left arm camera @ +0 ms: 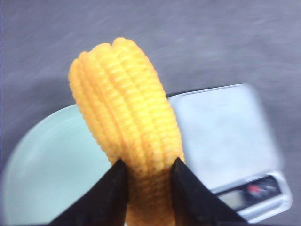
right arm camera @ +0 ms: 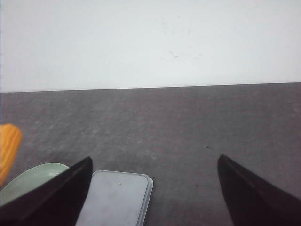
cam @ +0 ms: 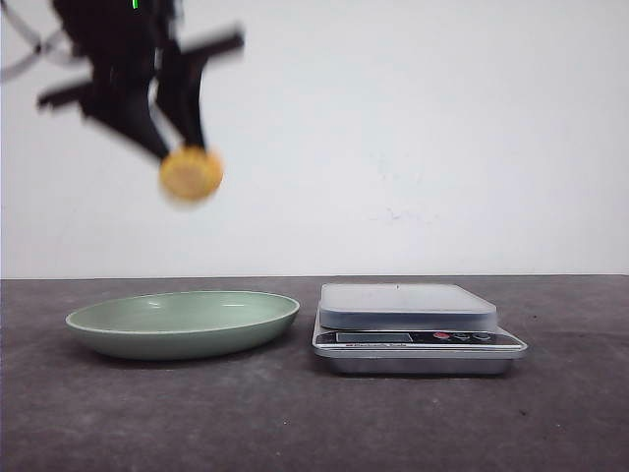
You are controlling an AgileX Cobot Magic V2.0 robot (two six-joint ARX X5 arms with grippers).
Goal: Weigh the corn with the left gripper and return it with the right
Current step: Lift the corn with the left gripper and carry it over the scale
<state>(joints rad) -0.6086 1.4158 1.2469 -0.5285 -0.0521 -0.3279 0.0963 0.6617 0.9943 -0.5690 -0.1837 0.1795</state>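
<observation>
I will release the corn with my left gripper around the middle of the silver kitchen scale's bare platform (cam: pixel 417 291) (left arm camera: pixel 236 135).
My left gripper (cam: pixel 182 147) is shut on the corn (cam: pixel 192 174), an orange-yellow cob piece, and holds it high in the air above the green plate (cam: pixel 98 329). In the left wrist view the corn (left arm camera: pixel 124 122) sits clamped between the two black fingers (left arm camera: pixel 106 197), with the plate (left arm camera: pixel 47 169) and the scale (left arm camera: pixel 225 136) below. The silver kitchen scale (cam: pixel 408 307) stands to the right of the plate, its platform bare. My right gripper (right arm camera: pixel 153 162) is open and empty, over the table near the scale (right arm camera: pixel 117 197); it does not show in the front view.
The dark grey table (cam: pixel 295 423) ends at a white wall (cam: pixel 413 128) behind. The edge of the corn (right arm camera: pixel 7 148) and the plate's rim (right arm camera: pixel 28 179) show in the right wrist view.
</observation>
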